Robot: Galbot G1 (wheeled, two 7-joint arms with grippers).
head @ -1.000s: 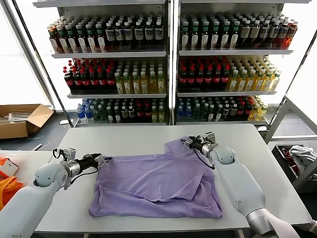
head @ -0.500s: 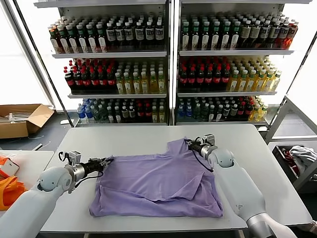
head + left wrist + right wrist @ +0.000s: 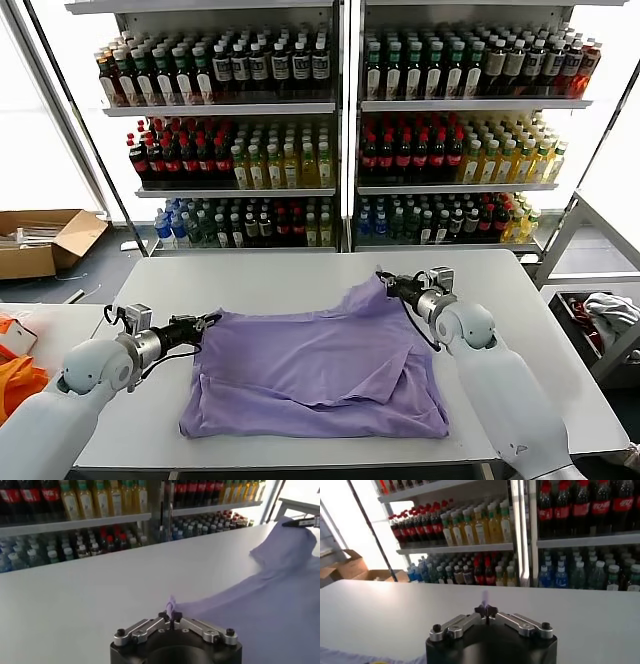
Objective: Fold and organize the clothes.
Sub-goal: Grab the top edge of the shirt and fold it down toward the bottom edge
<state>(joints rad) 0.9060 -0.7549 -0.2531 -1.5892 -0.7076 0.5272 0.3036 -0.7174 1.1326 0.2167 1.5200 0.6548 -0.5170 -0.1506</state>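
Observation:
Next, I release the lavender T-shirt's far corner from my left gripper on the shirt's side edge [image 3: 200,389], just behind its near corner.
The lavender T-shirt [image 3: 320,370] lies spread on the white table [image 3: 280,275], partly folded, with no print showing. My left gripper [image 3: 206,322] is shut on the shirt's left far corner; the left wrist view shows a pinch of the shirt [image 3: 171,603] between the shut jaws of that gripper [image 3: 170,619]. My right gripper [image 3: 385,281] is shut on the shirt's far right corner and lifts it into a peak. The right wrist view shows a sliver of the shirt [image 3: 485,599] in the shut jaws of that gripper [image 3: 485,612].
Drink shelves [image 3: 340,130] stand behind the table. A cardboard box [image 3: 45,242] sits on the floor at the left. Orange fabric [image 3: 15,385] lies on a side table at the left. A white-grey cloth [image 3: 610,310] lies in a bin at the right.
Both grippers have drawn apart with the shirt corners: the right one moved right and slightly up, the left one back to the left. The far edge is stretched tauter.

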